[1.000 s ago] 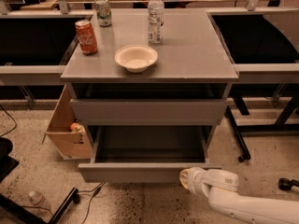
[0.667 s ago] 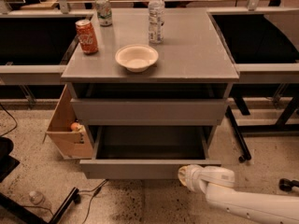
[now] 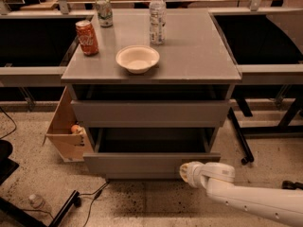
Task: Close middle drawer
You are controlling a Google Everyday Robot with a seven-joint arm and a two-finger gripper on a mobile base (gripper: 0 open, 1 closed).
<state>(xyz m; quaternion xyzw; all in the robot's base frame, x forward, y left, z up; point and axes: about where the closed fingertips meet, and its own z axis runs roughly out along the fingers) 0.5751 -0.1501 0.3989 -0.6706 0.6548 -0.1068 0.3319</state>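
The middle drawer will sit back in the grey cabinet (image 3: 151, 150) below the taller upper front after my gripper lets go of it.
The middle drawer (image 3: 142, 164) is pulled out from the grey cabinet, its bare grey inside (image 3: 151, 144) showing below the taller upper front (image 3: 150, 113). The lowest front is hidden under it. My gripper (image 3: 183, 171) comes in on a white arm (image 3: 246, 200) from the lower right. Its tip is against the right part of the middle drawer's flat front.
On the cabinet top (image 3: 199, 56) stand a red can (image 3: 87, 37), a green can (image 3: 104, 11), a water bottle (image 3: 157, 15) and a white bowl (image 3: 138, 58). A cardboard box (image 3: 65, 126) leans at the cabinet's left. Tables flank both sides. A cable (image 3: 90, 197) lies on the floor.
My gripper has moved a little left and toward the cabinet. The middle drawer's front has slid slightly inward with it.
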